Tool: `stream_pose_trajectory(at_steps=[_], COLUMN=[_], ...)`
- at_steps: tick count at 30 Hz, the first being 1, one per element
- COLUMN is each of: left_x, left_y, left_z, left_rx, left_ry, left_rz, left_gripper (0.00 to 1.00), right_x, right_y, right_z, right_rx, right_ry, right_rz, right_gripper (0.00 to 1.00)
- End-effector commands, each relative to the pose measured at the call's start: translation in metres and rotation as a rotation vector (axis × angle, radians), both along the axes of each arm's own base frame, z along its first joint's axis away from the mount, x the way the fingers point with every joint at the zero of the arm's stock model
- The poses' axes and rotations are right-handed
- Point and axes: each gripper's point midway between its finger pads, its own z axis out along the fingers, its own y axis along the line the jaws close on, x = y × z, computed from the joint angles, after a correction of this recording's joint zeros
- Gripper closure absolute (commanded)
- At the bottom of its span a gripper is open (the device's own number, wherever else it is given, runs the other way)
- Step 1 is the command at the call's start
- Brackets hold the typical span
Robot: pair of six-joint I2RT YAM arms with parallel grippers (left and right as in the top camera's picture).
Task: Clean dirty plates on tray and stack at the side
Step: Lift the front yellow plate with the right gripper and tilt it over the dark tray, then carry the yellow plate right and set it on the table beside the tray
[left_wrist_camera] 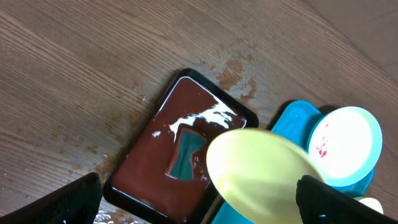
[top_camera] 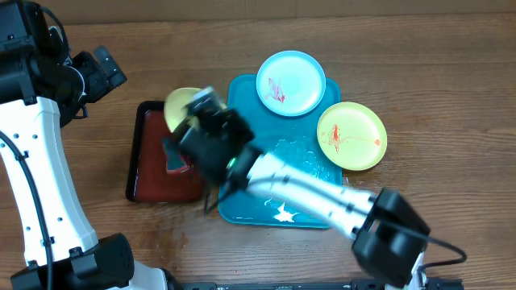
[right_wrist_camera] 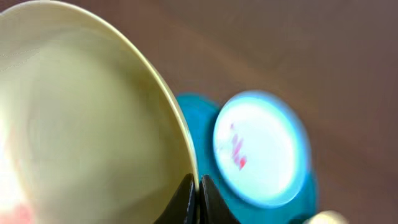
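Note:
Next, I let go of the yellow-green plate in my right gripper on bare wood (top_camera: pixel 422 134) beside the red-smeared plate, away from the turquoise tray. The held plate is tilted above the dark red tray.
My right gripper (top_camera: pixel 196 111) is shut on the rim of a yellow-green plate (top_camera: pixel 181 106) and holds it tilted above the dark red tray (top_camera: pixel 147 165). In the right wrist view the fingertips (right_wrist_camera: pixel 186 202) pinch that plate's edge (right_wrist_camera: pixel 81 124). A pale aqua plate (top_camera: pixel 290 83) with a red smear lies on the far end of the turquoise tray (top_camera: pixel 266 211). A second yellow-green plate (top_camera: pixel 351 135) with red smears overlaps the tray's right rim. My left gripper (left_wrist_camera: pixel 199 208) is open and hangs high near the red tray's back left corner, holding nothing.
A teal sponge (left_wrist_camera: pixel 186 152) lies in the wet dark red tray (left_wrist_camera: pixel 146 177). Water glistens on the turquoise tray's floor. My right arm (top_camera: pixel 322 197) stretches diagonally across the turquoise tray. Bare wooden tabletop (top_camera: pixel 451 72) surrounds both trays.

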Motion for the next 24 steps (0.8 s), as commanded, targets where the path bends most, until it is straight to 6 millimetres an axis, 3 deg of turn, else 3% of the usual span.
stream_pose_trajectory(at_steps=[1,5,8,11,15,17,18,21,24], left_x=[0.001,0.001,0.001,0.001,0.001,0.001,0.001,0.001,0.001], left_y=[-0.002,-0.002,-0.002,-0.002,-0.002,-0.002,-0.002,-0.002,-0.002], left_z=[0.006,0.006,0.006,0.006,0.006,0.006,0.006,0.006,0.006], left_rx=[-0.002,-0.002,-0.002,-0.002,-0.002,-0.002,-0.002,-0.002,-0.002], left_ry=[-0.021,-0.021,-0.021,-0.021,-0.021,-0.021,-0.021,-0.021,-0.021], left_rz=[-0.018,-0.018,-0.018,-0.018,-0.018,-0.018,-0.018,-0.018,-0.018], left_gripper=[0.0,0.0,0.0,0.0,0.0,0.0,0.0,0.0,0.0], right_x=[0.003,0.011,0.03,0.045,0.046,0.035,0.021,-0.004,-0.027], right_y=[0.006,-0.028,-0.096,-0.181,-0.31,-0.367,-0.41,-0.458,-0.492], right_z=[0.027,0.068,0.094,0.095,0.06,0.035,0.01,-0.03,-0.071], right_rx=[0.428,0.673,0.789,0.823,0.787,0.759,0.758,0.787,0.817], right_ry=[0.306,0.461,0.477,0.467,0.489,0.52,0.56,0.625,0.661], right_rz=[0.106,0.191,0.075,-0.152,-0.547,-0.732,-0.873,-1.039,-1.161], right_gripper=[0.96,0.96,0.96,0.96,0.96,0.96,0.96,0.96,0.96])
